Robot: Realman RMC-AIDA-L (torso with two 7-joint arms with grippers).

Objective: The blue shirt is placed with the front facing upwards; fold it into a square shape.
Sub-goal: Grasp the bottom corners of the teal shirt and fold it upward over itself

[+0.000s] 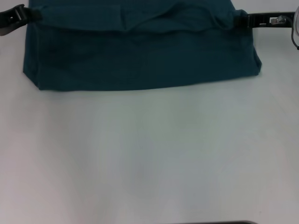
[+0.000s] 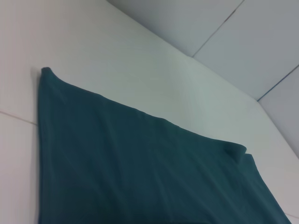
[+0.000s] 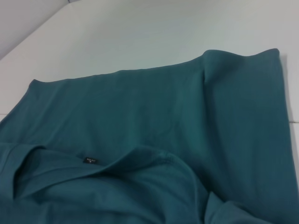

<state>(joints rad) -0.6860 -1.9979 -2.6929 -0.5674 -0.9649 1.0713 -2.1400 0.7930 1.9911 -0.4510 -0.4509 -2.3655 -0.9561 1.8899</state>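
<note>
Next, I let go of the blue shirt's near corner, now folded outward, with my left gripper on the folded band, just inside its nearest side edge (image 1: 43,30).
The blue shirt (image 1: 140,56) lies across the far part of the white table (image 1: 149,158), doubled over into a wide band with a straight near edge. No lettering shows except on the neck label. My left gripper (image 1: 29,17) sits at the shirt's far left corner and my right gripper (image 1: 237,19) at its far right corner, where the cloth puckers toward it. Both look shut on the fabric. In the right wrist view the shirt (image 3: 187,116) shows its ribbed collar (image 3: 93,170) and a small dark neck label (image 3: 90,160). The left wrist view shows the shirt (image 2: 140,168) as smooth folded cloth.
A dark cable (image 1: 296,32) hangs beside the right arm at the frame's edge. A dark strip (image 1: 219,222) marks the table's near edge. Table seams (image 2: 233,18) run beyond the shirt in the left wrist view.
</note>
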